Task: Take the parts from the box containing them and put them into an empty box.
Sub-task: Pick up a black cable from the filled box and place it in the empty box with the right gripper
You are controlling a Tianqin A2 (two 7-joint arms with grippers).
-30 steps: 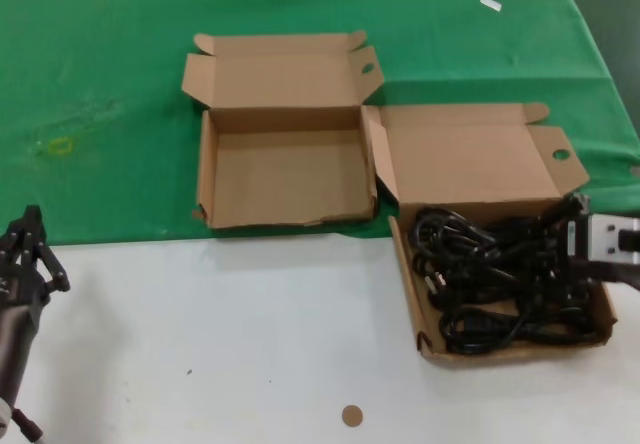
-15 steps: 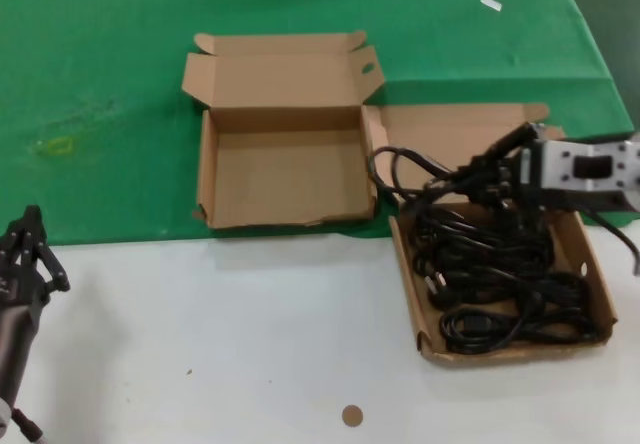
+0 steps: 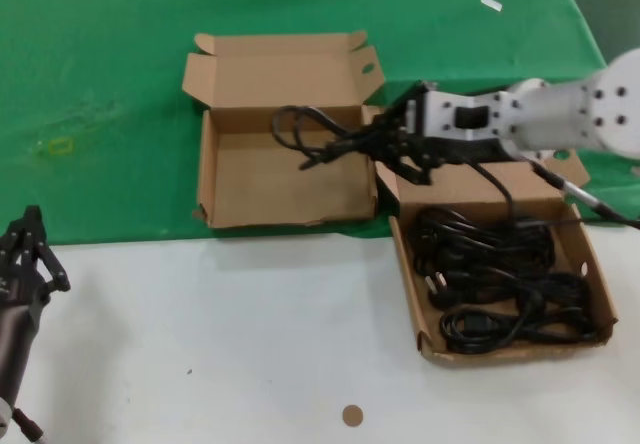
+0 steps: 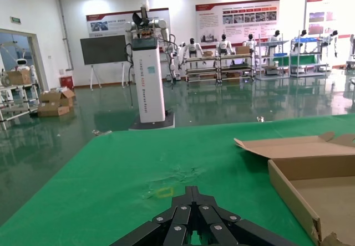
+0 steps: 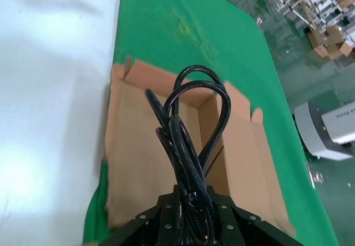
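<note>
Next, my right gripper puts the looped cable bundle down in the empty box, along the box's side (image 3: pixel 274 151) (image 5: pixel 186 144) beside its raised lid.
Black power cables are the parts. A tangle of them (image 3: pixel 490 284) lies in the box containing them (image 3: pixel 520 352) at the right, near the table's front. My right gripper (image 3: pixel 383 144) is shut on one looped cable bundle (image 3: pixel 305 129) and holds it in the air over the right side of the empty box (image 3: pixel 270 179), which lies open on the green cloth. In the right wrist view the bundle (image 5: pixel 188 124) juts from my right gripper (image 5: pixel 191 213) above the empty box (image 5: pixel 133 157). My left gripper (image 3: pixel 30 219) is parked at the near left, shut (image 4: pixel 192 193).
The far half of the table is under a green cloth (image 3: pixel 120 84); the near half is white (image 3: pixel 220 334). A small brown disc (image 3: pixel 352 416) lies near the front edge. A yellow mark (image 3: pixel 60 146) shows on the cloth at the left.
My right gripper has lifted a cable bundle out of the right box and carried it left, to above the empty box. The left arm has not moved.
</note>
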